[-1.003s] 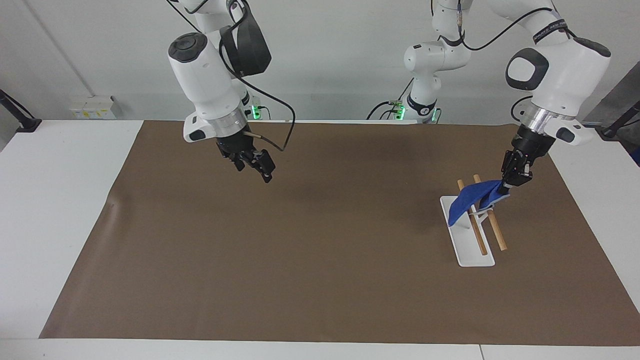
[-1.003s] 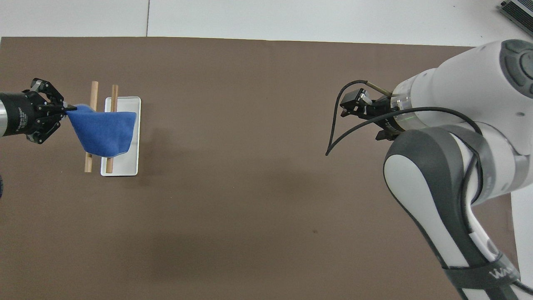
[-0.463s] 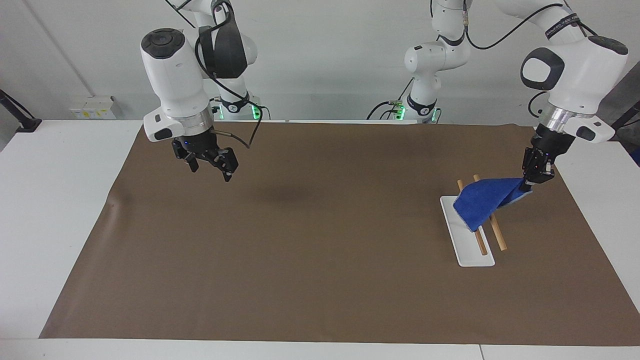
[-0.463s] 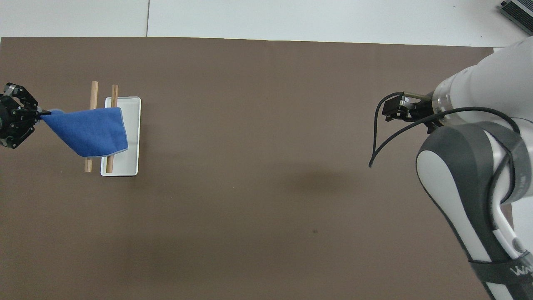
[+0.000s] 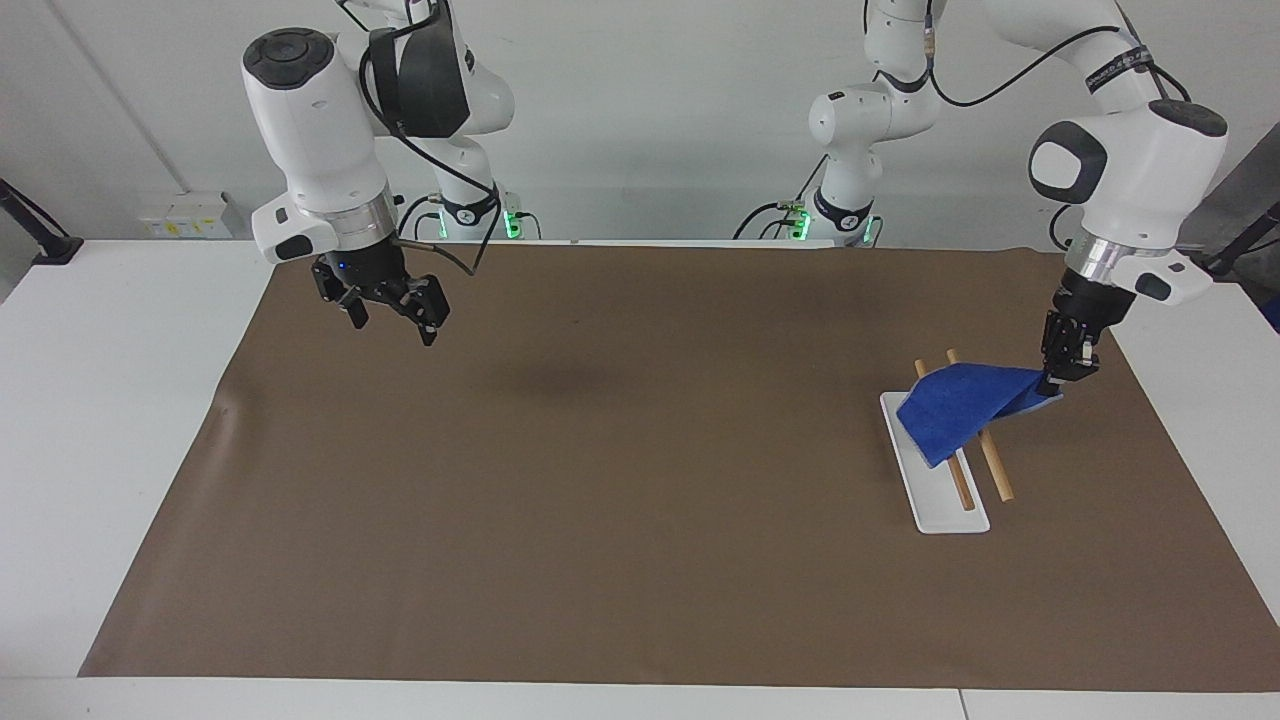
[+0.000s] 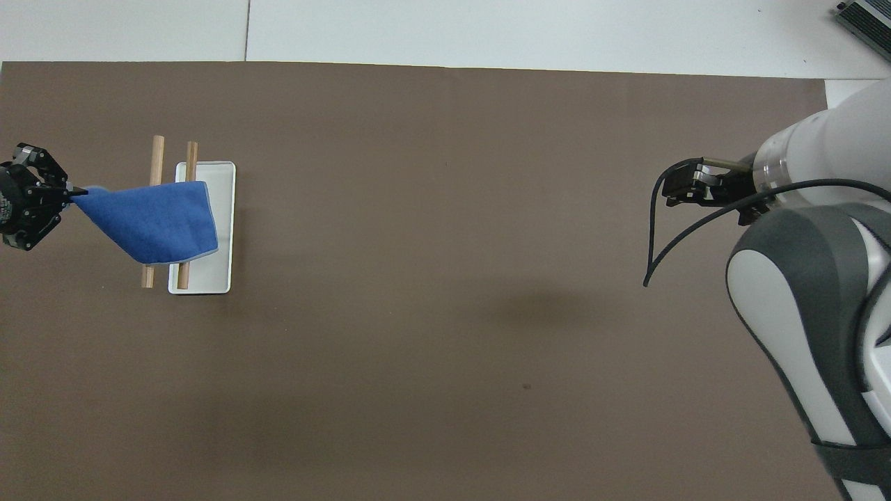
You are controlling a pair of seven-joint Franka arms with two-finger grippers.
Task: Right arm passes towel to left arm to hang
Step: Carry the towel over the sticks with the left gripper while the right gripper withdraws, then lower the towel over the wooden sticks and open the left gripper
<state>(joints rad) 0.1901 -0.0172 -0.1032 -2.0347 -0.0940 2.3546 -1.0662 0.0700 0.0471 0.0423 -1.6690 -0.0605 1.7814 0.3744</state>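
Next, I release the blue towel with my left gripper across both wooden bars of the rack [image 6: 185, 220], partly over the rack's white base.
The blue towel [image 5: 958, 412] lies draped over the two wooden bars [image 5: 992, 465] of a small rack with a white base [image 5: 948, 512]. My left gripper [image 5: 1058, 382] is shut on the towel's corner, at the side of the rack toward the left arm's end of the table. That corner is stretched taut. The overhead view shows the towel [image 6: 154, 223] across both bars [image 6: 157, 149] and the left gripper [image 6: 69, 197] beside them. My right gripper [image 5: 392, 324] hangs open and empty in the air over the mat at the right arm's end; it also shows in the overhead view [image 6: 674, 189].
A brown mat [image 5: 640, 520] covers most of the white table [image 5: 130, 400]. A loose black cable [image 6: 654, 243] loops off the right wrist. The rack is the only thing standing on the mat.
My right arm has drawn back toward its own end of the table. My left gripper has pulled the towel across the bars toward the left arm's end, then dropped slightly.
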